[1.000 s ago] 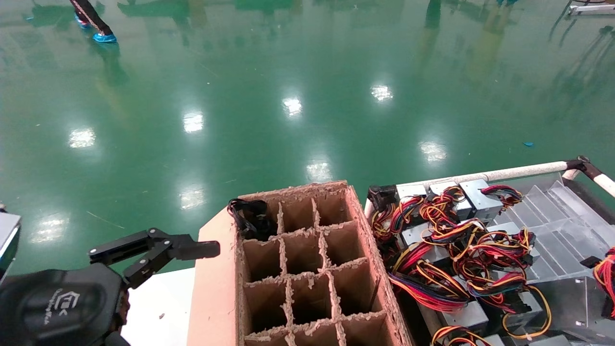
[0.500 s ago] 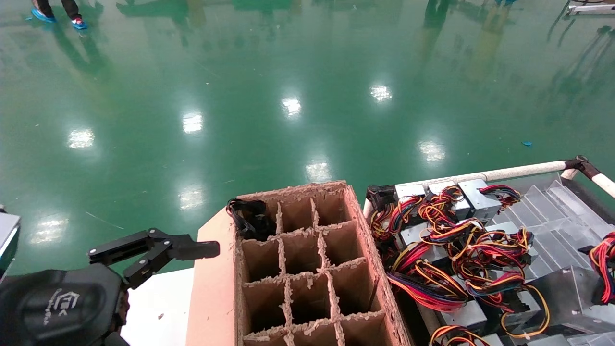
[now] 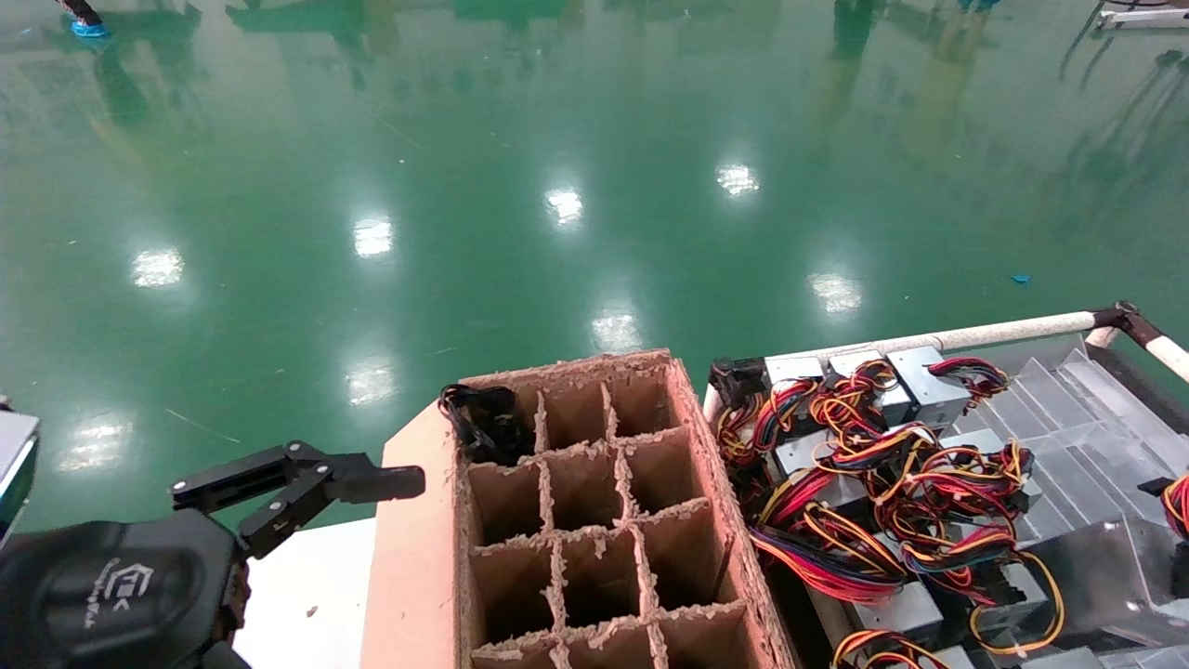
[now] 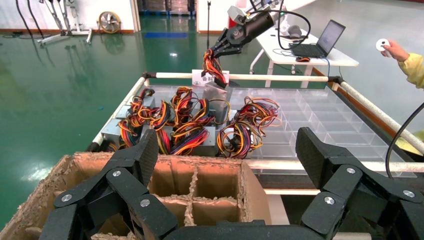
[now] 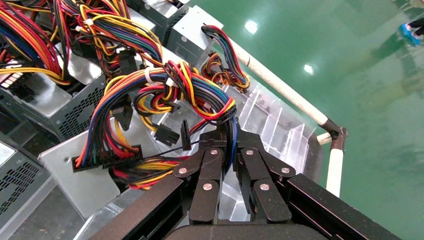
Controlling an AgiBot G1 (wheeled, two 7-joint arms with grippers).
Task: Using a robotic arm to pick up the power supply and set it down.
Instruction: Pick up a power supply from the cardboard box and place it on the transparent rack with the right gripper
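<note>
My right hand needs to set the power supply in the clear tray (image 3: 1073, 561) beside the looping yellow wire.
In the right wrist view my right gripper (image 5: 227, 136) is shut on the tight coiled wire bundle (image 5: 185, 90) of the power supply (image 5: 75, 175). Its grey box hangs below the wires, above the tray. The left wrist view shows that same right gripper (image 4: 216, 50) far off and raised, the power supply (image 4: 217, 95) dangling under it. In the head view only the power supply (image 3: 1129, 576) shows, at the right edge; the right gripper is out of frame. My left gripper (image 3: 297, 483) stands open and empty at the lower left, beside the cardboard box; in its own view the left gripper (image 4: 227, 150) faces the box.
A cardboard box (image 3: 418, 557) with divider cells stands in the middle, a black cable (image 3: 483, 423) in its far-left cell. Several other grey boxes with loose wires (image 3: 873, 465) lie in a clear compartment tray (image 3: 1087, 409) with a white rail (image 3: 985, 333). A person's hand (image 4: 397, 50) shows beyond.
The held power supply and its wires have drifted right, toward the head view's edge. The left arm has not moved. A person's feet at the far left have moved.
</note>
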